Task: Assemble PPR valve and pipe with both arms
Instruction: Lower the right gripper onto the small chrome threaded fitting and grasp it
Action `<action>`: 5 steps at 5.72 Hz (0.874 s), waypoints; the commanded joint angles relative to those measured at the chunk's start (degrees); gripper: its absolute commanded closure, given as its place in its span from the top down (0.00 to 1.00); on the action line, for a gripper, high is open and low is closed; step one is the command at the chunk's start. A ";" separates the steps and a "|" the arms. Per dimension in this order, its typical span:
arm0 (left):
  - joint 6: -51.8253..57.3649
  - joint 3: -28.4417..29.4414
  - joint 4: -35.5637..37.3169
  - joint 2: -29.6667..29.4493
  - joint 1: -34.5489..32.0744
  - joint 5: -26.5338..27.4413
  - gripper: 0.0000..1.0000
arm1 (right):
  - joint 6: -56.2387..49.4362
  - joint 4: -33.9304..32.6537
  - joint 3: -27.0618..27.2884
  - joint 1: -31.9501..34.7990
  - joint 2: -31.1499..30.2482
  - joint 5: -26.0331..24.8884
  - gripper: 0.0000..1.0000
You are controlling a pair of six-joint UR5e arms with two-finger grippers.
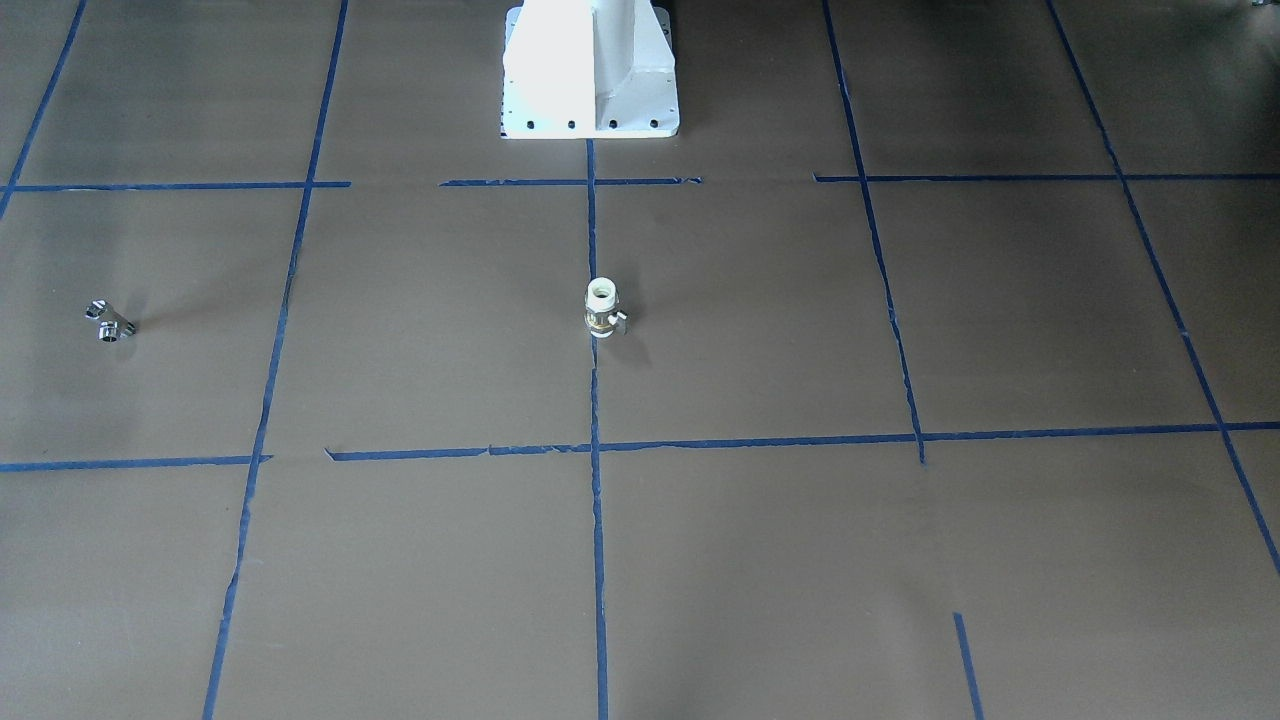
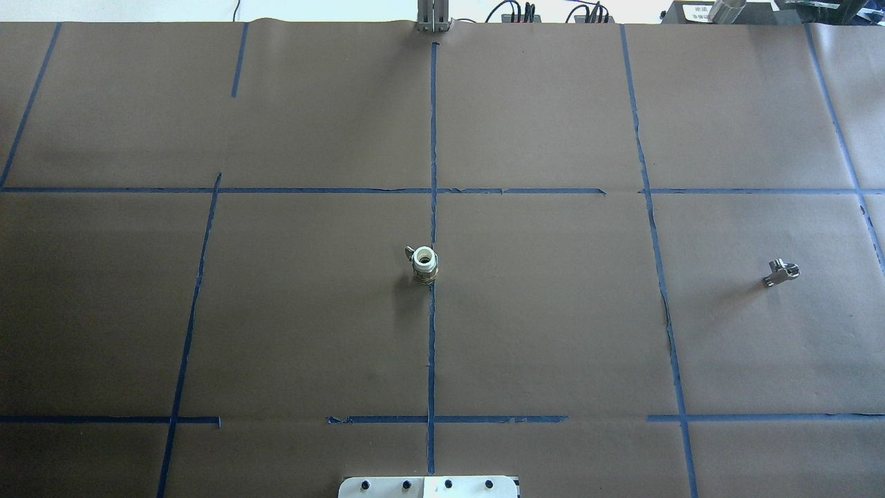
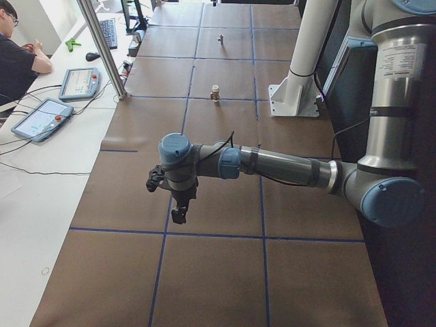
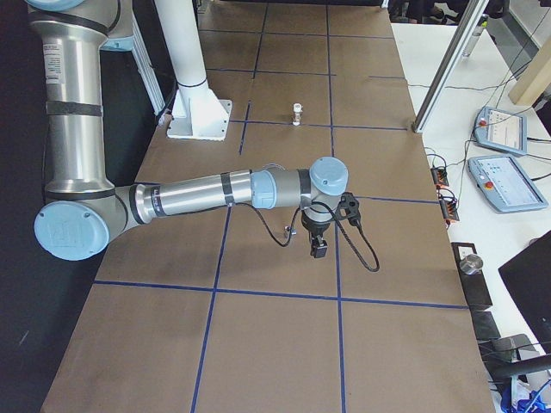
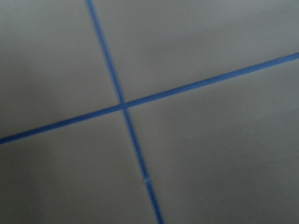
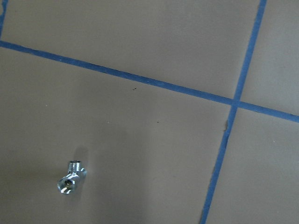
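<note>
Next, my right gripper needs to go to the pipe's round end (image 1: 97,311) (image 6: 67,185), opposite its threaded end, and close there.
The PPR valve (image 1: 602,308) stands upright on the centre tape line of the brown table, white end up, lever to the side; it also shows in the overhead view (image 2: 424,265). The pipe, a small chrome T fitting (image 2: 781,272), lies far to the robot's right (image 1: 109,322) and shows at the lower left of the right wrist view (image 6: 71,177). The left gripper (image 3: 178,211) hangs over the table's left end, far from the valve. The right gripper (image 4: 319,249) hangs over the right end. Both show only in side views, so I cannot tell open or shut.
The white robot pedestal (image 1: 590,70) stands at the table's robot-side edge. Blue tape lines (image 5: 124,105) grid the brown paper. Teach pendants (image 3: 41,117) and a seated person (image 3: 17,54) are beside the table's far edge. A metal post (image 3: 102,48) stands there too.
</note>
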 commanded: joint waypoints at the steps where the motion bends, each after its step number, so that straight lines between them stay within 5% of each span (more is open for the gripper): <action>1: -1.56 -0.56 -0.29 1.94 -1.39 -1.49 1.00 | 13.04 14.29 0.63 -5.93 -4.27 0.05 1.00; 2: -1.76 -0.56 -0.29 1.94 -1.39 -1.49 1.00 | 24.27 25.90 0.46 -9.97 -7.00 -3.53 1.00; 5: -1.85 -0.55 -0.29 2.20 -1.39 -3.16 1.00 | 37.92 32.34 0.90 -21.14 -6.68 -11.88 1.00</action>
